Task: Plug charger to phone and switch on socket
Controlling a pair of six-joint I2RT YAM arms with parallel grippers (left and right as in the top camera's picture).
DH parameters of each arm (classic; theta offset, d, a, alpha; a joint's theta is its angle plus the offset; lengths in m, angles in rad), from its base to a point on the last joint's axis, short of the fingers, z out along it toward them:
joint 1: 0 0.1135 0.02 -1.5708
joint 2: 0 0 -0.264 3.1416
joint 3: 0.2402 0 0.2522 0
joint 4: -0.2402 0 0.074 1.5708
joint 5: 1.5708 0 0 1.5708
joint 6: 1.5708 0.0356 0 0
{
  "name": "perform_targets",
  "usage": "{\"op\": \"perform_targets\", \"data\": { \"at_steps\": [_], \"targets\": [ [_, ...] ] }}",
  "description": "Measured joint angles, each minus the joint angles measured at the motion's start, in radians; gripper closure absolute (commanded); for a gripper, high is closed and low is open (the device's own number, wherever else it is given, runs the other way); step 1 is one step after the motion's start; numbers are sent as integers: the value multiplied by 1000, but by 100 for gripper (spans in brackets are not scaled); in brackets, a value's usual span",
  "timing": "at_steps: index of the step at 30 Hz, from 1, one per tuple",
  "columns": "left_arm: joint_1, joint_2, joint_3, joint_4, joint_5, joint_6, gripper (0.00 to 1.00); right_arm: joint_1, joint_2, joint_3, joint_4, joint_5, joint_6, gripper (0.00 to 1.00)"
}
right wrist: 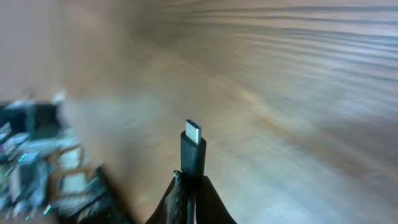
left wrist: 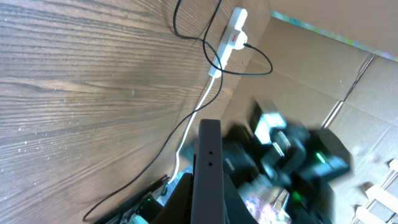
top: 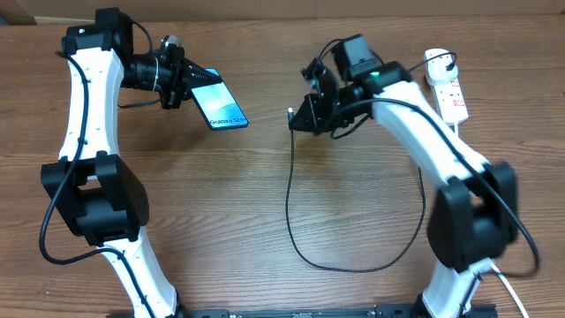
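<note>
My right gripper will let go of the connector of the charger on the bare table (top: 280, 140) between the phone and the black cable.
My left gripper (top: 185, 81) is shut on the phone (top: 221, 104), holding it above the table at the upper left with its light screen facing up; in the left wrist view the phone's dark edge (left wrist: 206, 168) stands between the fingers. My right gripper (top: 305, 113) is shut on the charger's connector (top: 291, 113), a short way right of the phone. In the right wrist view the black connector tip (right wrist: 193, 146) sticks out beyond the fingers. The black cable (top: 291, 203) loops down across the table. The white socket (top: 448, 88) lies at the upper right, with the charger's white plug in its far end.
The socket's thick white cord (left wrist: 193, 118) runs along the table toward the right arm's base. Cardboard walls (left wrist: 323, 74) stand behind the table. The right arm (top: 415, 115) arches over the table between the socket and the cable.
</note>
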Motion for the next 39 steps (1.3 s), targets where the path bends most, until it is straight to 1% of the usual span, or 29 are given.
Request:
{"op": "perform_targets", "data": {
  "at_steps": [3,8,12,16,20,25,30,39],
  "targets": [
    [0,0,0,15,0,0,96,2,-63,0,-59,-108,-50,96],
    [0,0,0,57,6,10,96,3,-76,0,-170,-257,-114,96],
    [0,0,0,128,49,55,96,3,-76,0,-244,-351,-166,96],
    [0,0,0,216,112,93,96,10,-76,0,-262,-394,-188,96],
    [0,0,0,308,199,115,96,37,-76,0,-247,-420,-194,96],
    [0,0,0,380,294,126,96,67,-76,0,-175,-436,-163,96],
    [0,0,0,394,331,127,96,68,-76,-12,-77,-441,-91,96],
    [-5,0,0,395,348,127,96,80,-76,-64,76,-419,49,96]
  ]
}}
